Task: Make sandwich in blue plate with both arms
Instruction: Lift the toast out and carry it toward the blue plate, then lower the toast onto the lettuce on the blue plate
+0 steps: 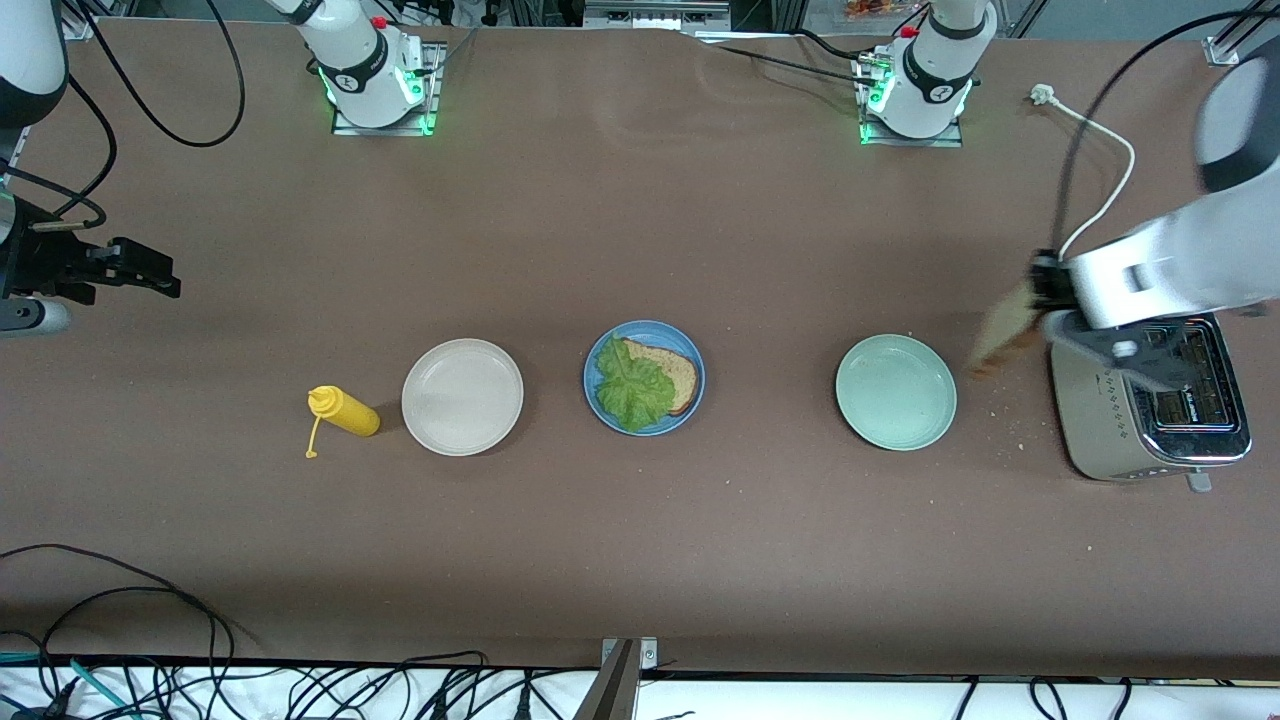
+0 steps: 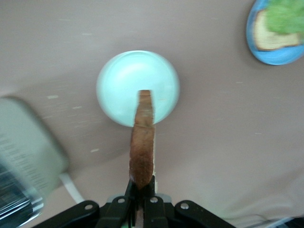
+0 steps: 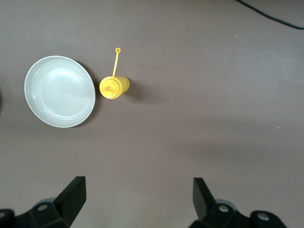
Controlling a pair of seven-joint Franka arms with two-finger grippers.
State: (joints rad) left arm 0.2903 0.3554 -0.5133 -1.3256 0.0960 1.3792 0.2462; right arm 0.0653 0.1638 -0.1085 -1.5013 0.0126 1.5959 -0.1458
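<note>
The robot's left gripper needs to release its slice of bread on top of the green lettuce leaf (image 1: 660,374) (image 2: 280,24) in the blue plate.
The blue plate (image 1: 648,329) sits mid-table with one bread slice (image 1: 678,368) on it and a green lettuce leaf (image 1: 630,385) on top. My left gripper (image 1: 1042,292) is shut on a second bread slice (image 1: 1005,335), held edge-on over the table between the pale green plate and the toaster. In the left wrist view that slice (image 2: 142,142) sticks out from the left gripper (image 2: 141,189), with the blue plate (image 2: 280,54) off at one corner. My right gripper (image 1: 160,278) waits open and empty at the right arm's end, and shows the same in its own wrist view (image 3: 140,197).
A pale green plate (image 1: 896,392) lies beside the silver toaster (image 1: 1150,420) at the left arm's end. A cream-white plate (image 1: 462,396) and a yellow squeeze bottle (image 1: 345,411) lie toward the right arm's end. A white cord (image 1: 1100,170) trails near the toaster.
</note>
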